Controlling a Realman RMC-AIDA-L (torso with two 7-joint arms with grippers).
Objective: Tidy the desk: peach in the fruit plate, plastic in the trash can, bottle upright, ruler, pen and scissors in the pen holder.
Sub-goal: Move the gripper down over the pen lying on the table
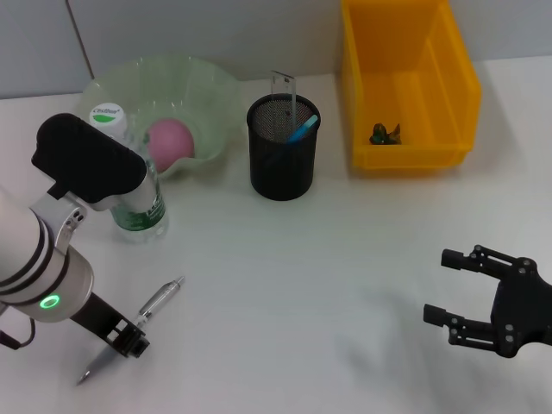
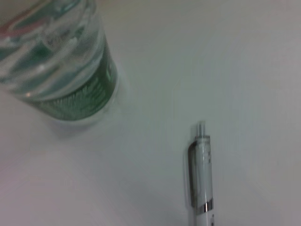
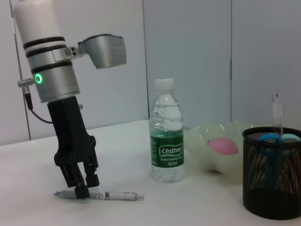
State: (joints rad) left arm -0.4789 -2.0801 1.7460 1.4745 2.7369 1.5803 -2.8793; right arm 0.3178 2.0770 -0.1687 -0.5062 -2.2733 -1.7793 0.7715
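The pen's middle is close to my left gripper, so that gripper should open and grip nearer the pen's tip (image 1: 103, 359), to leave more of the pen for my right gripper.
A clear pen (image 1: 159, 302) (image 2: 201, 183) (image 3: 117, 195) lies on the white table at the near left. My left gripper (image 1: 123, 338) (image 3: 82, 188) is down at table level, shut on the pen near its tip end. The bottle (image 1: 138, 207) (image 2: 56, 61) (image 3: 166, 141) stands upright just behind it. The pink peach (image 1: 168, 140) (image 3: 225, 146) rests in the green fruit plate (image 1: 207, 86). A ruler (image 1: 285, 86) and blue scissors (image 1: 304, 129) stick out of the black mesh pen holder (image 1: 283, 164) (image 3: 273, 188). Crumpled plastic (image 1: 385, 134) lies in the yellow trash can (image 1: 457, 86). My right gripper (image 1: 448, 289) hovers open at the near right.
The bottle stands close to my left arm's wrist camera housing (image 1: 86, 159). The fruit plate, pen holder and yellow bin line the back of the table. White tabletop (image 1: 302, 285) stretches between the two grippers.
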